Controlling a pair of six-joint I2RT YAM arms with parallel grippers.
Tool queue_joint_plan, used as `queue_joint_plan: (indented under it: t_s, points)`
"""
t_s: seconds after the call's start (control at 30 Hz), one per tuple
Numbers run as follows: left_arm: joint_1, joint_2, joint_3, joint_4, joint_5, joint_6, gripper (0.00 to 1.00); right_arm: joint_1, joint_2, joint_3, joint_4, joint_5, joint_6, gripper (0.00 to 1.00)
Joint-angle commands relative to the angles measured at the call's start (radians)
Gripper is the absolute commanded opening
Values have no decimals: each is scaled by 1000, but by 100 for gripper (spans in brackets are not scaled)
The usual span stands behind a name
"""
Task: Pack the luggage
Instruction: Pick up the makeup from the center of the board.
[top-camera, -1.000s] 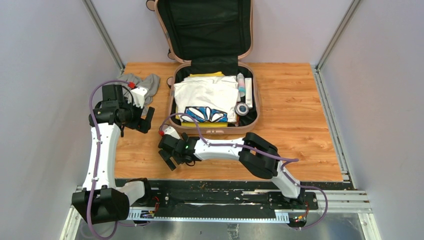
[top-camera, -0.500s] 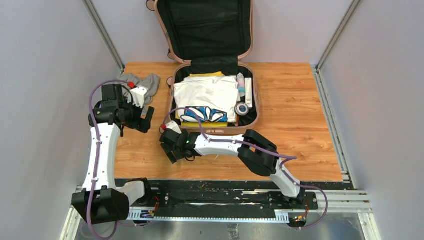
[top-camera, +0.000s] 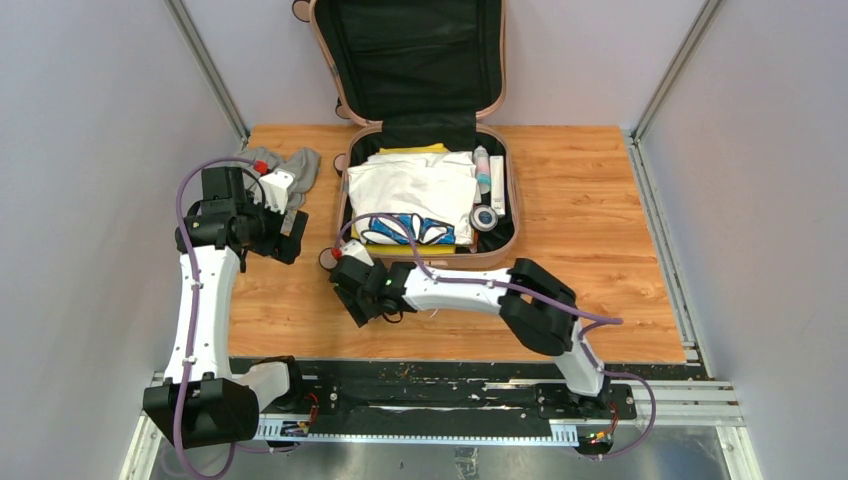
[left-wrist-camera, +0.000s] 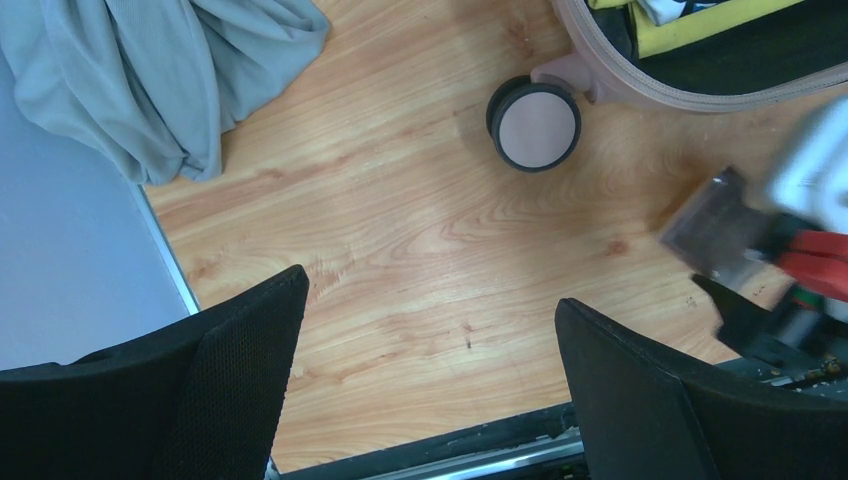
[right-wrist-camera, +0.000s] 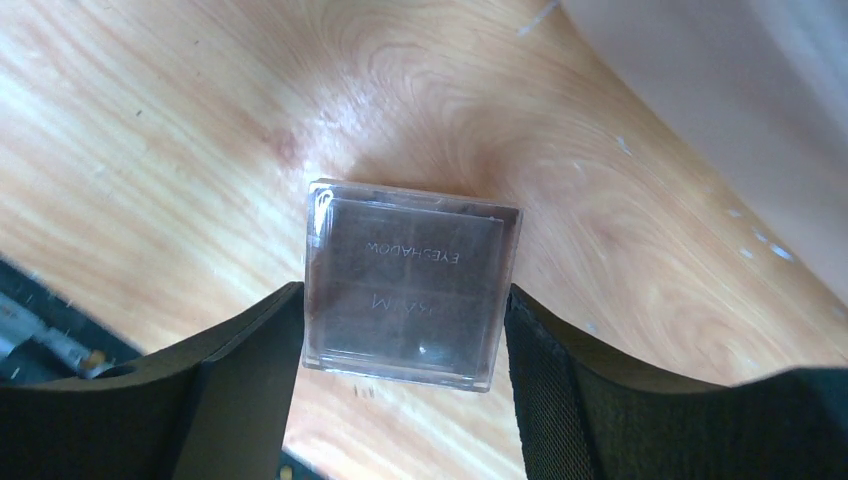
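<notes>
Next, my right gripper releases the eyeshadow case in the luggage's front corner (top-camera: 488, 240), just in front of the round jar.
The pale pink luggage (top-camera: 430, 262) lies open at the table's back, its black-lined lid (top-camera: 420, 50) upright against the wall. Inside are folded white (top-camera: 410, 185), yellow and blue-patterned (top-camera: 410, 228) clothes. A clear square eyeshadow case (right-wrist-camera: 410, 280) is held up off the wood just in front of the luggage. My right gripper (right-wrist-camera: 405, 300) (top-camera: 355, 300) stands over the case, and its fingers press against two opposite sides of it. My left gripper (left-wrist-camera: 430, 380) (top-camera: 290, 235) hangs wide open over bare wood left of the luggage, holding nothing.
A crumpled grey cloth (top-camera: 290, 165) (left-wrist-camera: 150, 80) lies at the back left of the table. A luggage wheel (left-wrist-camera: 534, 124) sticks out near my left gripper. Tubes (top-camera: 483, 170) and a round jar (top-camera: 485, 218) fill the luggage's right side. The table's front edge is close to my right gripper.
My right gripper has moved right and toward the luggage, and its jaws have narrowed onto the eyeshadow case. The left arm has barely moved.
</notes>
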Motion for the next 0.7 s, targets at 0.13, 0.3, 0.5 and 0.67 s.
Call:
queue_joint_plan:
  t_s: [0.13,0.3,0.5,0.67]
  points:
    - [7,6,21,-10,4,-9,100,-60,-349,-100,-81,63,-43,47]
    - [7,6,18,-10,10,-11,100,-230,-486,-165,-115,69,-61,47]
    - [7,3,17,-10,12,-11,100,-468,-519,-229,-132,55,-79,46]
    - [7,4,15,-10,10,-8,100,-583,-482,-268,-111,40,-86,46]
